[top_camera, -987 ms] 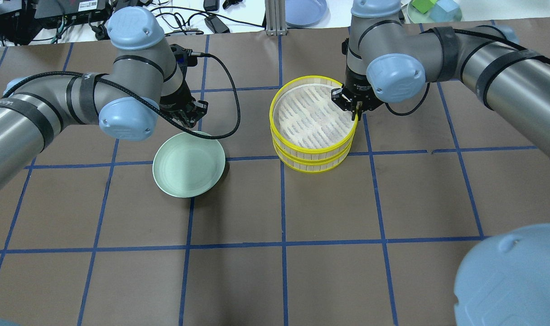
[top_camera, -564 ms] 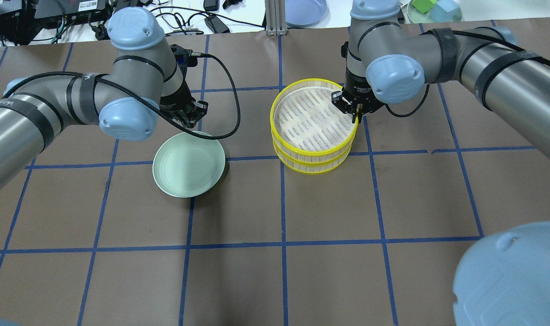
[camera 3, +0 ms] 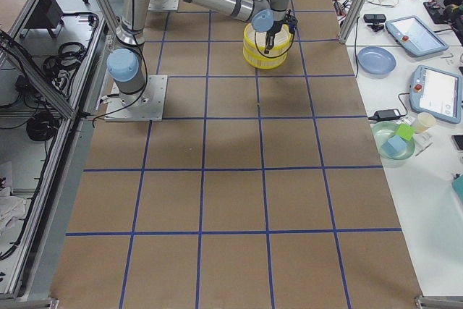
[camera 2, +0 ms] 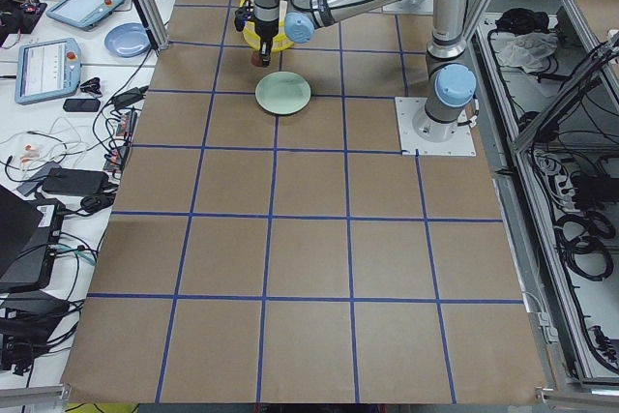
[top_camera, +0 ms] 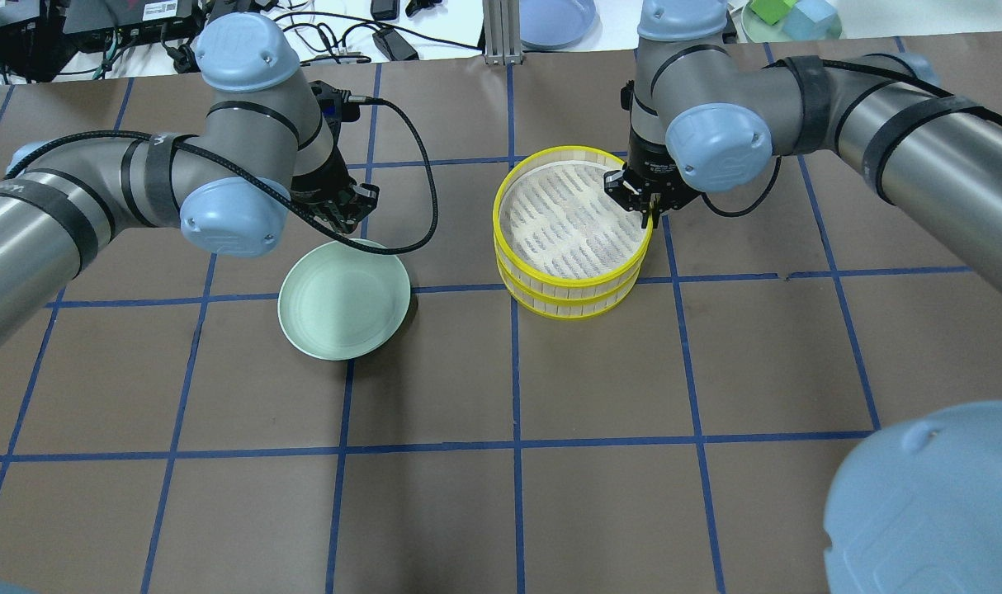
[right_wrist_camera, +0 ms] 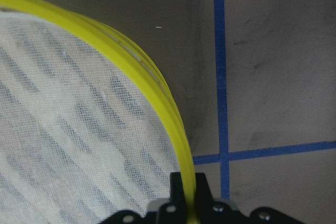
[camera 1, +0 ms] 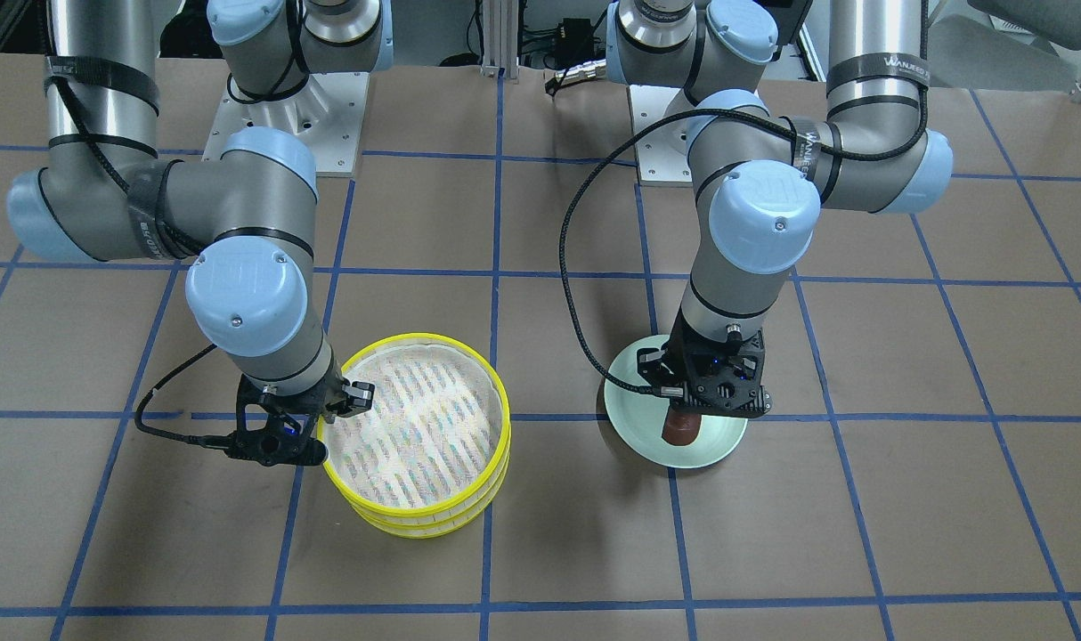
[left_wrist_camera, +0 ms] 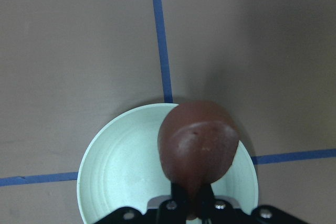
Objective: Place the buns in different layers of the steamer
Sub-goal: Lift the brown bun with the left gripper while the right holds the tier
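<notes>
Next, my left gripper releases the dark reddish-brown bun near the middle of the top steamer layer's mesh (camera 1: 426, 432). The bun is still held just over the pale green plate.
My left gripper (left_wrist_camera: 191, 203) is shut on the dark reddish-brown bun (left_wrist_camera: 198, 150) and holds it just over the pale green plate (left_wrist_camera: 121, 171). The bun (camera 1: 680, 427) also shows under that gripper in the front view. My right gripper (top_camera: 651, 210) is shut on the yellow rim of the top steamer layer (top_camera: 567, 214). This layer sits on or just above the lower layer (top_camera: 571, 307); I cannot tell which. The rim (right_wrist_camera: 157, 93) runs between the right jaws. The top layer's mesh is bare. The cream-white bun is not in view.
The green plate (top_camera: 344, 299) lies left of the steamer, with the left arm's cable (top_camera: 423, 190) looping between them. A blue plate (top_camera: 555, 21) and a tray of blocks (top_camera: 790, 21) stand beyond the far table edge.
The top layer in my right gripper has sunk a little toward the lower layer and levelled. The left arm and its bun have not moved.
</notes>
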Controlling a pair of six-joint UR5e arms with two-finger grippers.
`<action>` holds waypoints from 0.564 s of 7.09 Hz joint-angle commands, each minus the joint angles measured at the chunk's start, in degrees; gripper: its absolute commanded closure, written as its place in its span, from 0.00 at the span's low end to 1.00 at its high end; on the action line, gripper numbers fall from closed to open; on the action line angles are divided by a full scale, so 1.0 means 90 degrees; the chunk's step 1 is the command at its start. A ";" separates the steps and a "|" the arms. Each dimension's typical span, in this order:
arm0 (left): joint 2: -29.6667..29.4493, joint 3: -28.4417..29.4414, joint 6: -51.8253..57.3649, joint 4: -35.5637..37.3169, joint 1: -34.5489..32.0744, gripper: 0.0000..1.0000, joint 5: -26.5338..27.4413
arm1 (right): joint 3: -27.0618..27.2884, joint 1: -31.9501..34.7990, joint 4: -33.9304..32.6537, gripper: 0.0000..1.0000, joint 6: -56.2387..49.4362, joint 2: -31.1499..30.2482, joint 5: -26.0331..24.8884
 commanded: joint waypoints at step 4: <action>0.0024 0.0000 -0.0018 0.0000 -0.0048 0.91 0.0000 | 0.0000 -0.0039 0.0432 0.00 -0.0109 -0.1037 0.0035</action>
